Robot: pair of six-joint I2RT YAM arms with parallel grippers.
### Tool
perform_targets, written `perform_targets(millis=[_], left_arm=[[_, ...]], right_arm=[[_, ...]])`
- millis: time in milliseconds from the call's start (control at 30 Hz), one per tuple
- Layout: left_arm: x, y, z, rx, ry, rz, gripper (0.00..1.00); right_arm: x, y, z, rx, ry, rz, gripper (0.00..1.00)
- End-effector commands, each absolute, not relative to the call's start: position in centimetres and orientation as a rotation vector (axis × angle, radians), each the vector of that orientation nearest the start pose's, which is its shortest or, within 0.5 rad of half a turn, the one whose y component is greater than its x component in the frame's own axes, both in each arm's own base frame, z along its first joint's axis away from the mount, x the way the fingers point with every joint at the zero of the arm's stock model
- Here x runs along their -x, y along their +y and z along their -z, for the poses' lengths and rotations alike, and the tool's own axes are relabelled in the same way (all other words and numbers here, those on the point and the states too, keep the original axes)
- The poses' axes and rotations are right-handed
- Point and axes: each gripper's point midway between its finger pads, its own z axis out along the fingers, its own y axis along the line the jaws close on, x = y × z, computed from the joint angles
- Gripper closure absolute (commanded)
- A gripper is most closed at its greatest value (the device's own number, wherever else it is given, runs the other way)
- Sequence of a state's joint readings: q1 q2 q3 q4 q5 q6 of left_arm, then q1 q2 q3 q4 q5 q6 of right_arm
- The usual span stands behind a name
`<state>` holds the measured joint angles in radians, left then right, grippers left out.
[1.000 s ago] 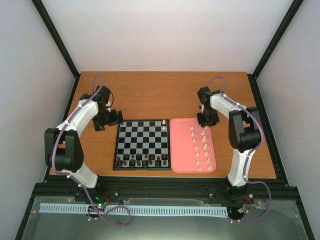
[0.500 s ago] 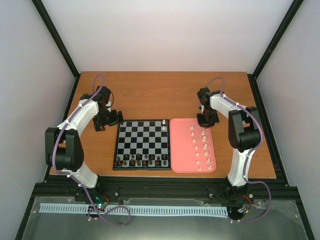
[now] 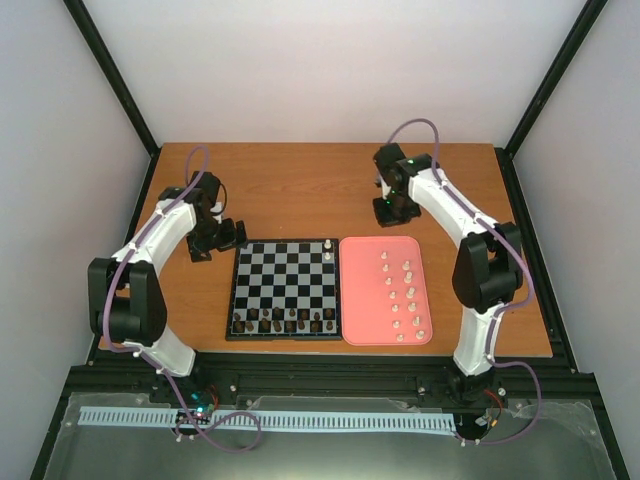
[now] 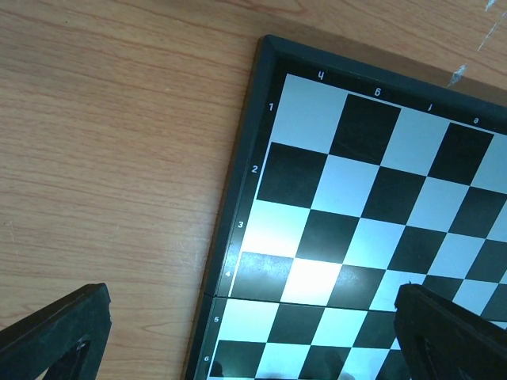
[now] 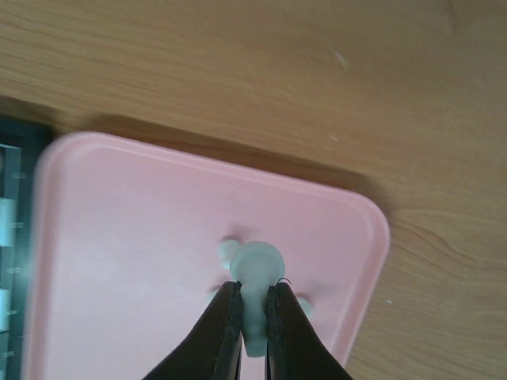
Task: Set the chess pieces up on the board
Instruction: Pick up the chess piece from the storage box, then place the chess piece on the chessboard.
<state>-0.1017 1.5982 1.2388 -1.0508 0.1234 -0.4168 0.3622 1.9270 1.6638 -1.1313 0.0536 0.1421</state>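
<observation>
I need to use my right gripper to place the white piece on the far-row square (image 3: 317, 247) next to the board's white corner piece.
The board (image 3: 285, 280) lies mid-table with two white pieces (image 3: 329, 256) at its far right and dark pieces (image 3: 285, 322) along its near rows. Several white chess pieces (image 3: 405, 295) stand on the pink tray (image 3: 360, 300). My right gripper (image 3: 392, 208) hangs over the wood just behind the tray. In the right wrist view this gripper (image 5: 253, 289) is shut on a white piece (image 5: 259, 265), held above the tray (image 5: 142, 237). My left gripper (image 3: 225, 238) is open at the board's far left corner. Its fingers (image 4: 55, 332) straddle the board's edge (image 4: 238, 198) with nothing between them.
Wooden tabletop (image 3: 300, 185) stretches behind the board and tray. Black frame rails run along the table's left and right sides. Blurred white pieces (image 5: 228, 251) sit on the tray below the held one.
My right gripper shut on a white piece at the tray's far end, then rose and moved back and left with it. The left arm has not moved.
</observation>
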Motion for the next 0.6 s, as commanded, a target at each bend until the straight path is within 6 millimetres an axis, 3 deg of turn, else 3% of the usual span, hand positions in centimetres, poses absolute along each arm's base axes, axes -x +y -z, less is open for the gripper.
perform_targets(millis=[0,333,467,567], left_arm=[[-31.5,-5.3,-11.6,0.413,2.943,0.257,0.0],[-30.1,-5.1,-10.8,0.419,2.947,0.252,0.0],[-29.7,-5.3,-10.5,0.43,2.949,0.28,0.0],[-29.5,-5.4,-10.4,0.433,2.954,0.281,0.0]], right_arm=[[-37.9,17.5,-13.9,0.435,2.914,0.012,0.97],[-38.1,30.5,-14.2,0.731,2.816,-0.17,0.97],[-38.2,34.3,-14.5,0.816,2.771,-0.27,0.97],[-37.2,35.8,-13.4,0.875,2.79,-0.312,0.97]])
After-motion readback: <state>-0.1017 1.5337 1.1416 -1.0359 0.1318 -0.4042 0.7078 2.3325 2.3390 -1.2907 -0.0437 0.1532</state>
